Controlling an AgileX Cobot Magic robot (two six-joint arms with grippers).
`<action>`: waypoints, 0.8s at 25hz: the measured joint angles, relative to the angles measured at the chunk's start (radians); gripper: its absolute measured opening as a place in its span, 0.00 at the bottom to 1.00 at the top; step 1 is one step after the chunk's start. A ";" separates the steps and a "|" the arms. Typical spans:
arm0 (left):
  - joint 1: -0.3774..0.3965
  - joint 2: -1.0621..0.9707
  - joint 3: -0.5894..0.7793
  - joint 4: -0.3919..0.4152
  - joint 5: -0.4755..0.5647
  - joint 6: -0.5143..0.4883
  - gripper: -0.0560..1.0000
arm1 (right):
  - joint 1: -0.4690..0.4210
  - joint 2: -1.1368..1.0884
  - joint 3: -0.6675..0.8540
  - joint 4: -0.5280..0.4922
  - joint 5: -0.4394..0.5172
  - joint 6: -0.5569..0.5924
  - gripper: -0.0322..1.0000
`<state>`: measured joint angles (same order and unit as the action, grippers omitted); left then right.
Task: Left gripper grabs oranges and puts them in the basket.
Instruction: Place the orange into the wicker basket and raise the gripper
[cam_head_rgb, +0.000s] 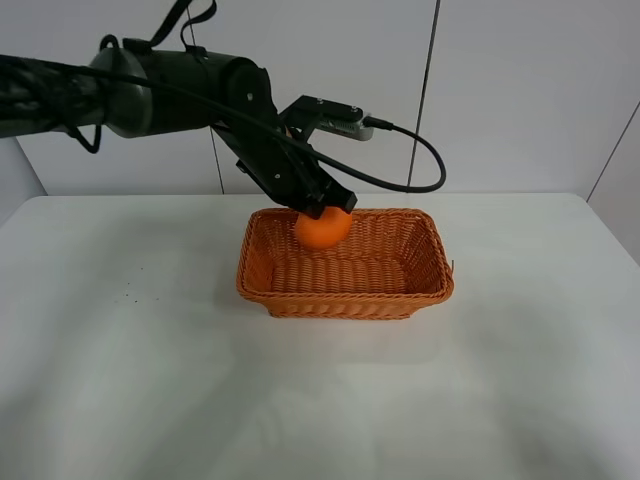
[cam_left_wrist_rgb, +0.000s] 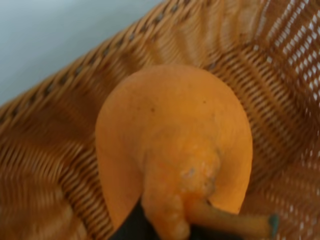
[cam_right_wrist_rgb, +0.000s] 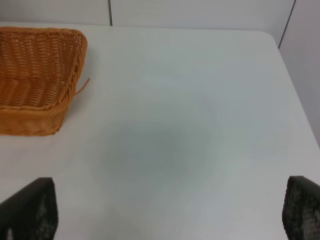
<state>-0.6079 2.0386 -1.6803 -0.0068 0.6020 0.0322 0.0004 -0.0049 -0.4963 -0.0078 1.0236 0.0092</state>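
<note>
My left gripper is going to the basket's woven bottom (cam_head_rgb: 331, 265), just behind the middle of the basket's front rim. It will let go of the orange there.
My left gripper (cam_head_rgb: 325, 203), a dark claw on a black arm reaching in from the left, is shut on the orange (cam_head_rgb: 322, 228). It holds the fruit over the back left part of the wicker basket (cam_head_rgb: 345, 297), high above its floor. In the left wrist view the orange (cam_left_wrist_rgb: 175, 135) fills the middle with its bumpy knob and stem toward the camera, the woven basket wall (cam_left_wrist_rgb: 50, 150) behind it, and a dark fingertip (cam_left_wrist_rgb: 131, 229) at the edge. My right gripper (cam_right_wrist_rgb: 166, 207) is open and empty over bare table, to the right of the basket (cam_right_wrist_rgb: 35, 75).
The basket stands in the middle of a white table (cam_head_rgb: 120, 350). A black cable (cam_head_rgb: 420, 165) loops from the left wrist above the basket's back rim. A white panelled wall (cam_head_rgb: 520, 90) runs behind the table.
</note>
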 joint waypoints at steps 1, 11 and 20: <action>0.000 0.023 -0.021 -0.003 0.002 -0.002 0.17 | 0.000 0.000 0.000 0.000 0.000 0.000 0.70; 0.000 0.167 -0.091 -0.044 -0.002 -0.005 0.17 | 0.000 0.000 0.000 0.000 0.000 0.000 0.70; 0.000 0.221 -0.095 -0.051 -0.008 0.000 0.17 | 0.000 0.000 0.000 0.000 0.000 0.000 0.70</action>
<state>-0.6079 2.2600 -1.7749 -0.0576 0.5940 0.0318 0.0004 -0.0049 -0.4963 -0.0078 1.0236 0.0092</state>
